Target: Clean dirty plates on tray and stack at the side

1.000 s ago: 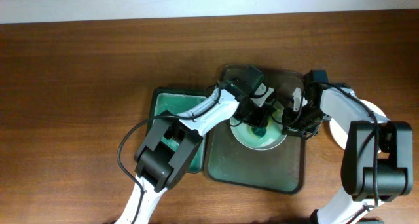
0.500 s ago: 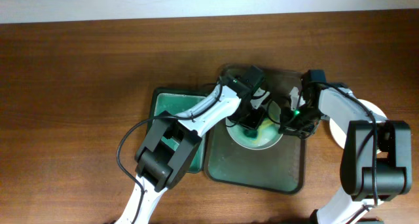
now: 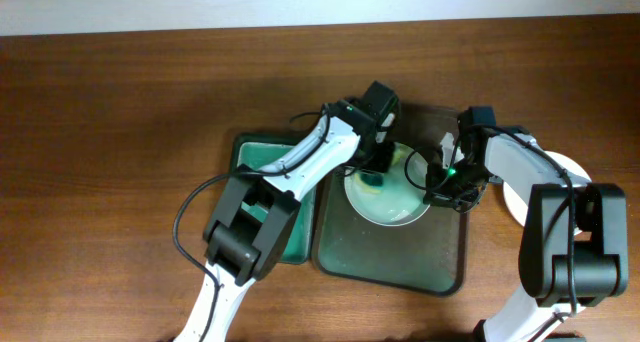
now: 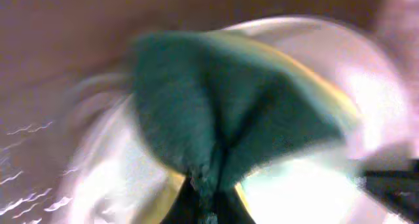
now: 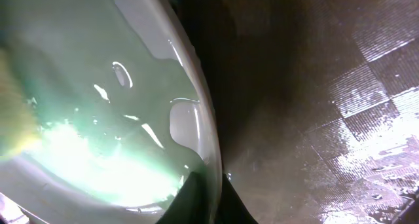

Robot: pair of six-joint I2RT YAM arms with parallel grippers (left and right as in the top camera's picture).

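Observation:
Next, I let go of the green and yellow sponge with my left gripper in the middle of the smaller green tray [image 3: 270,203].
A white plate [image 3: 396,208] with a pale teal film lies on the dark tray [image 3: 400,260]. My left gripper [image 3: 375,172] is shut on a green and yellow sponge [image 3: 371,181] that is just above the plate's left part. In the left wrist view the sponge [image 4: 216,99] fills the middle, pinched at my left gripper [image 4: 213,199], with the plate [image 4: 308,191] blurred under it. My right gripper [image 3: 437,185] is shut on the plate's right rim. The right wrist view shows the wet plate [image 5: 98,86], its rim between the fingertips of my right gripper [image 5: 211,199], and the tray [image 5: 314,119] beyond.
A smaller green tray [image 3: 255,154] sits left of the dark tray, partly under my left arm. Another white plate [image 3: 572,170] rests on the wooden table at the right, mostly hidden by my right arm. The front half of the dark tray is wet.
My left gripper has swept the sponge from the plate's middle toward its upper left. The teal smear in the middle has faded. My right gripper has kept its hold on the rim.

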